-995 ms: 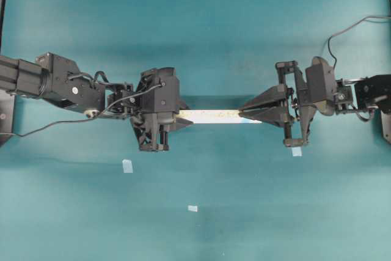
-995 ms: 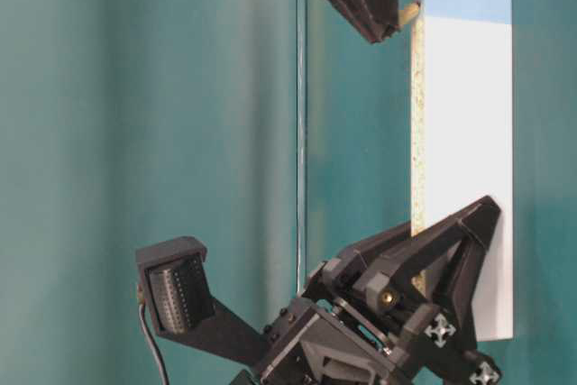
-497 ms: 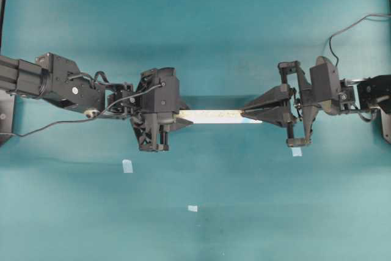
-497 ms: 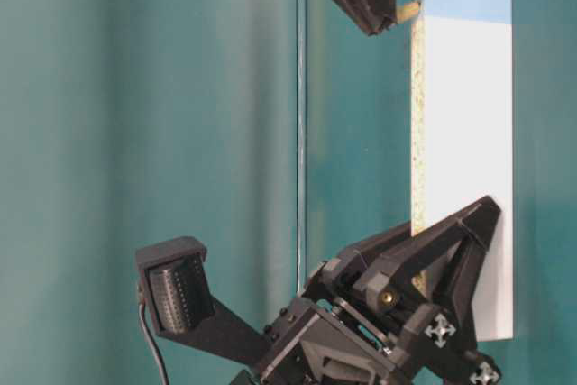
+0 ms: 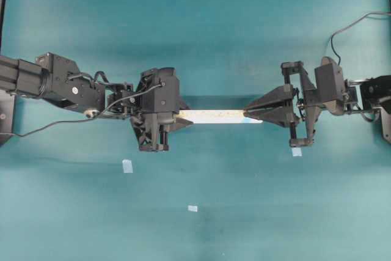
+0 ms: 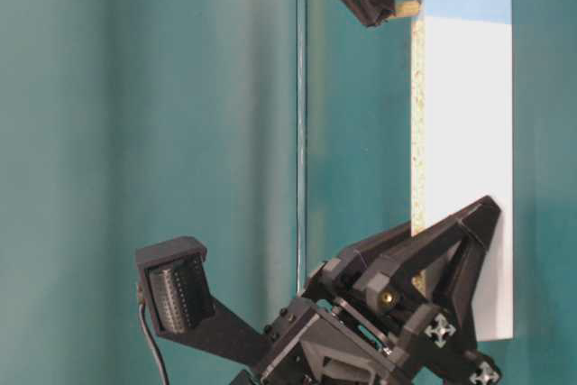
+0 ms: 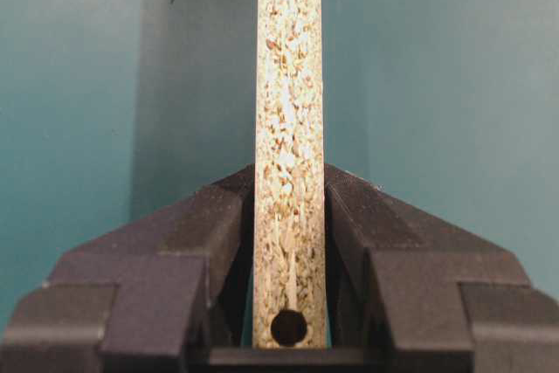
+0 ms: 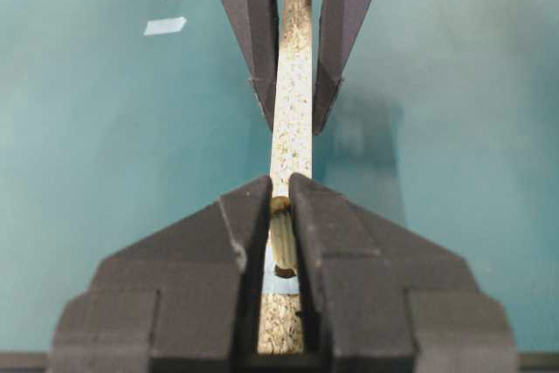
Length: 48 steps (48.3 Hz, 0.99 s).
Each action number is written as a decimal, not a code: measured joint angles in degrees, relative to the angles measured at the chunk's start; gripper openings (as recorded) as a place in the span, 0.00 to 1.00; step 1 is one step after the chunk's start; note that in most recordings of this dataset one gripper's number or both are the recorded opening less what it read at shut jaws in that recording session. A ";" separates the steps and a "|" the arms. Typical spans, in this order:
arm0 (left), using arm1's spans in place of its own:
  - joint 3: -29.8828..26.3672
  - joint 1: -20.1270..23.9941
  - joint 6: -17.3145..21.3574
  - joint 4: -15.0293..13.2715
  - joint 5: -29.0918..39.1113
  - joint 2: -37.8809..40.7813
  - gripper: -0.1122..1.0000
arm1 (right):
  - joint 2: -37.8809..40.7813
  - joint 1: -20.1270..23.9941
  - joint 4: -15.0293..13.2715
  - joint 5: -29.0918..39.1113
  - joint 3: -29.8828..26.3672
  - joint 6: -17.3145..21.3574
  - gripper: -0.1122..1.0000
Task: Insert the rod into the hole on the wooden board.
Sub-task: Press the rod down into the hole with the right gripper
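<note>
Next, I release the rod, its lower end now at the hole, from my right gripper in the dark hole in the wooden board's pale blue patch [image 5: 251,116] [image 8: 285,272].
The wooden board [image 5: 214,115] hangs level above the teal table, speckled edge up. My left gripper [image 5: 182,117] is shut on its left end, and the left wrist view shows the pads [image 7: 229,216] pressed on both faces. My right gripper [image 8: 279,185] is shut on the rod [image 8: 282,238], a short cream dowel. The rod's lower end rests at the dark hole [image 8: 286,272] in the pale blue patch. How deep it sits cannot be told. From table level the rod [image 6: 406,9] meets the board's edge at the blue band [image 6: 464,4].
Pale blue tape bits [image 5: 127,165] [image 5: 192,208] [image 5: 296,151] lie on the teal table below the arms. A second dark hole [image 7: 289,328] with no blue sits between the left jaws. A cable [image 5: 348,29] loops above the right arm.
My right gripper has drawn back a little to the right along the board with the rod in it. The left arm and the board have not moved.
</note>
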 measured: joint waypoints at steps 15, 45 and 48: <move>0.00 0.00 0.00 0.00 0.00 0.00 0.39 | -2.11 0.00 0.00 2.11 1.41 0.09 0.20; 0.00 0.09 0.00 0.00 0.00 0.00 0.39 | -3.25 0.00 -1.85 8.53 -0.26 0.18 0.20; 0.00 0.00 0.00 0.00 0.00 0.00 0.39 | -3.25 0.00 -1.85 8.70 -0.26 0.35 0.20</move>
